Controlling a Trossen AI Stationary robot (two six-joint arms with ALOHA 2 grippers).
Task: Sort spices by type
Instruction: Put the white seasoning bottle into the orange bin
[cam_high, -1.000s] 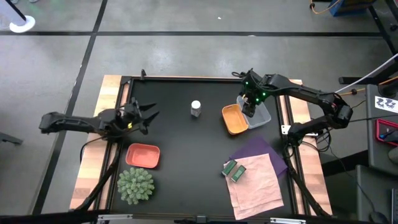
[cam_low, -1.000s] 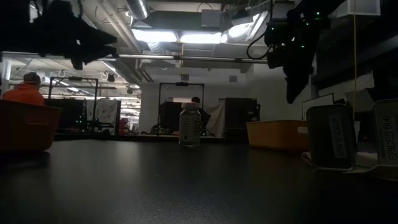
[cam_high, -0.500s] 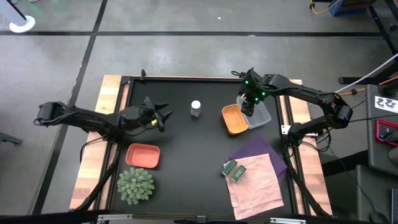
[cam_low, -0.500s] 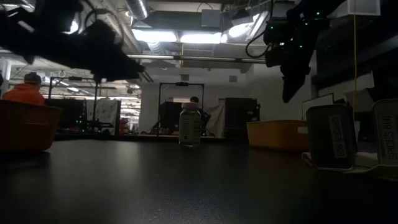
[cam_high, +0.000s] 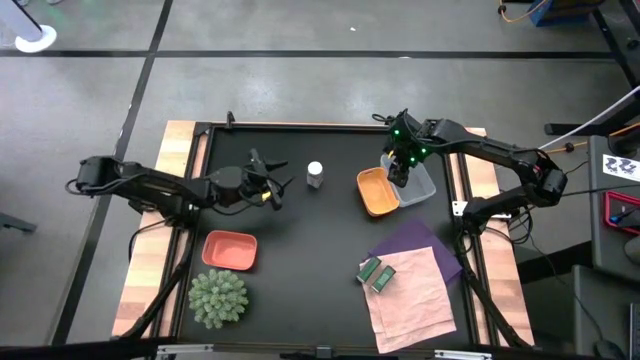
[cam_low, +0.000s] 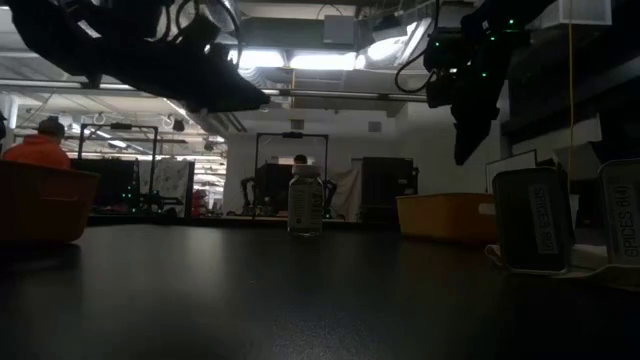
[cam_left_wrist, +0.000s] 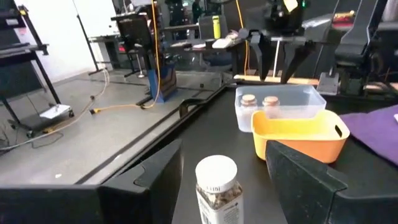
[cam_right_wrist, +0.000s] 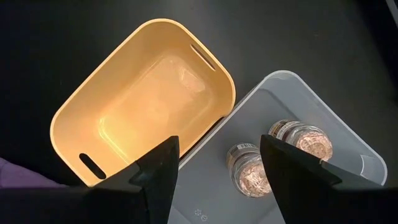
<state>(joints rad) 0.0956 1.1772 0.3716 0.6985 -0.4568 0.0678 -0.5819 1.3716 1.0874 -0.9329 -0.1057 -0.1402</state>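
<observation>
Next, I bring the fingers of my left gripper closed on the upper body of the white-capped jar (cam_high: 315, 179) (cam_left_wrist: 220, 199), at a spot just below its cap.
The white-capped jar (cam_high: 315, 175) stands upright on its base on the black table, also seen in the low view (cam_low: 306, 200). My left gripper (cam_high: 277, 184) is open just left of it; in the left wrist view the jar (cam_left_wrist: 216, 186) shows between the spread fingers, a little ahead of them. Two pinkish-topped jars (cam_right_wrist: 252, 168) (cam_right_wrist: 301, 140) stand in the clear tray (cam_high: 428, 187). My right gripper (cam_high: 400, 172) hangs open above the seam between that tray and the orange tray (cam_high: 378, 192). Two green packets (cam_high: 375, 272) stand on the pink cloth (cam_high: 415, 300).
A salmon-red tray (cam_high: 230, 250) and a green spiky plant ball (cam_high: 218, 297) sit near the table's left front. A purple cloth (cam_high: 425, 243) lies under the pink one at right front. The black middle of the table between jar and packets is bare. A person in orange (cam_low: 40, 150) is far behind.
My left arm has reached from the table's left edge toward the right, bringing its open gripper close to the white-capped jar. The jar has not moved. My right gripper has stayed over the trays.
</observation>
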